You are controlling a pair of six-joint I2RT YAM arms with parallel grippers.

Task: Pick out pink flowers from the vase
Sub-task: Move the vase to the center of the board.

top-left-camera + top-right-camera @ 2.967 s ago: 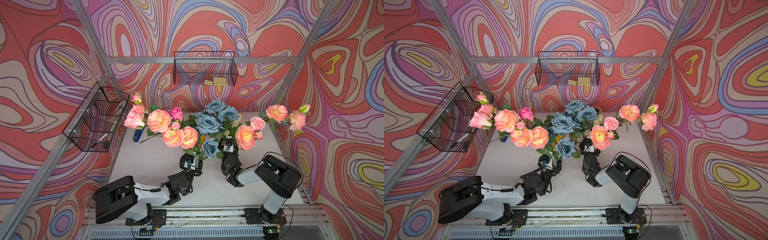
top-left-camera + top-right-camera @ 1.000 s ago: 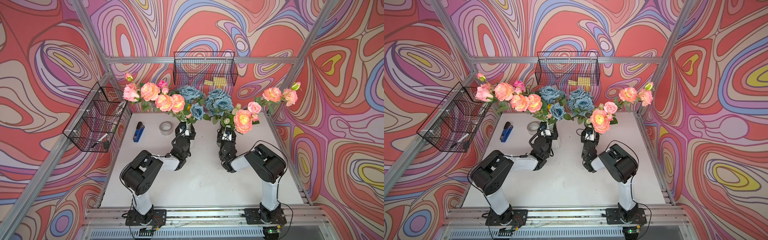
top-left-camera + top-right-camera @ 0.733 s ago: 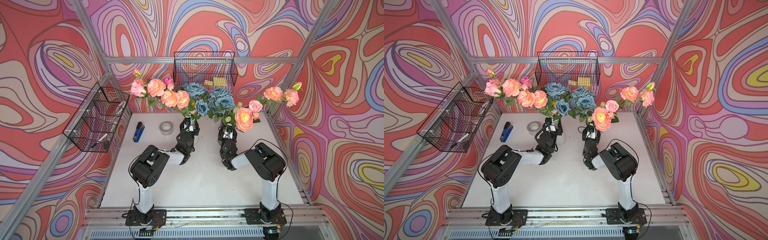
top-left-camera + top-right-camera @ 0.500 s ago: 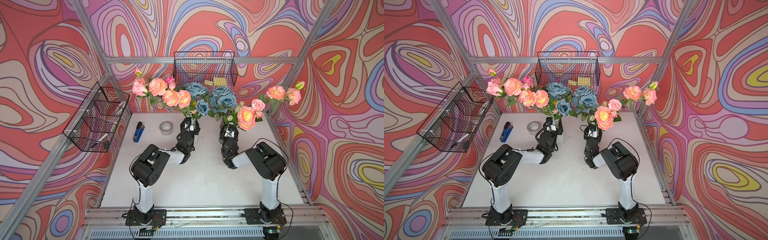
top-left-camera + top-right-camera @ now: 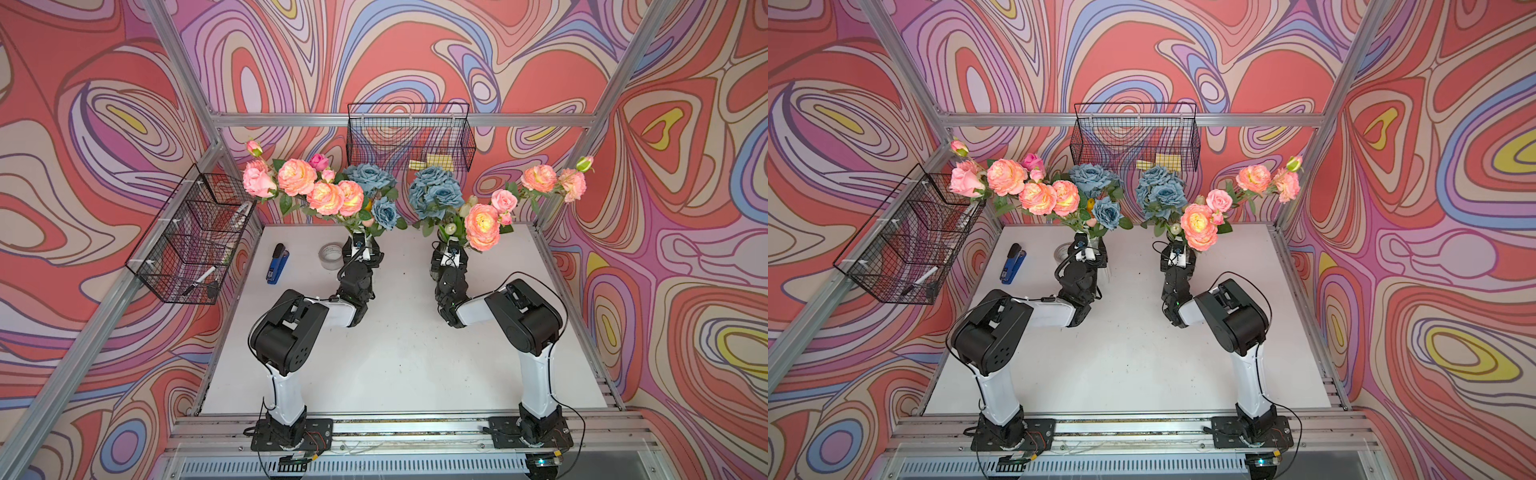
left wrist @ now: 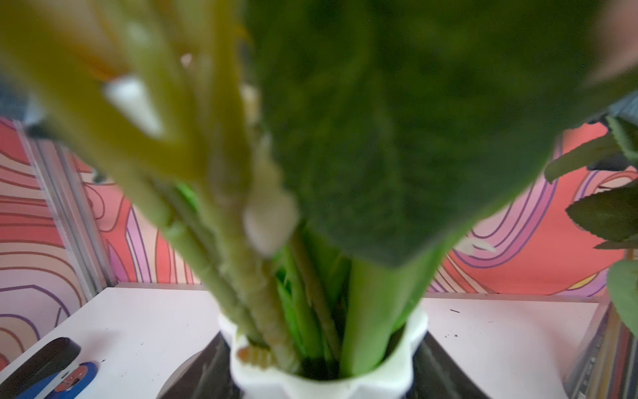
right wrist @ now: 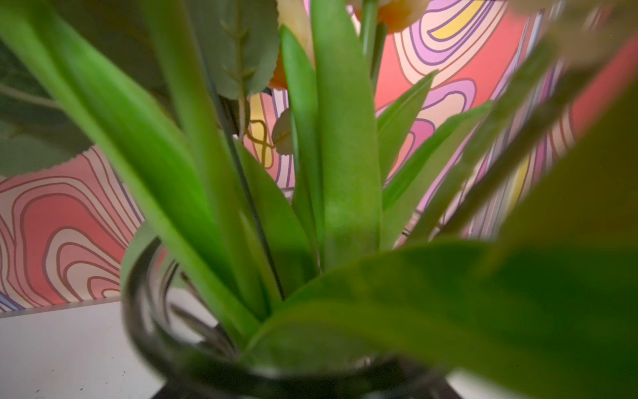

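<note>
My left gripper has the white scalloped vase. It will let go of it on the table (image 5: 336,276) just in front of the tape roll.
Each arm carries a bouquet near the back of the table. My left gripper (image 5: 360,249) (image 5: 1088,251) is shut on a white scalloped vase (image 6: 324,385); dark fingers (image 6: 203,373) flank it in the left wrist view and thick green stems (image 6: 262,293) rise from it. Its pink flowers (image 5: 297,178) (image 5: 1007,176) lean left. My right gripper (image 5: 451,254) (image 5: 1177,255) is shut on a clear glass vase (image 7: 138,311) full of green leaves (image 7: 345,193). More pink flowers (image 5: 482,220) (image 5: 1198,222) and a far spray (image 5: 538,178) lean right.
Dusty-blue roses (image 5: 370,178) (image 5: 436,191) fill both bouquets' inner sides. A blue stapler (image 5: 277,264) and a tape roll (image 5: 330,255) lie left of the left gripper. Wire baskets hang on the left wall (image 5: 195,237) and the back wall (image 5: 409,137).
Both arms have carried their bouquets from mid-table toward the back. Over the last second the left bouquet has shifted slightly back. Both grips are unchanged.
</note>
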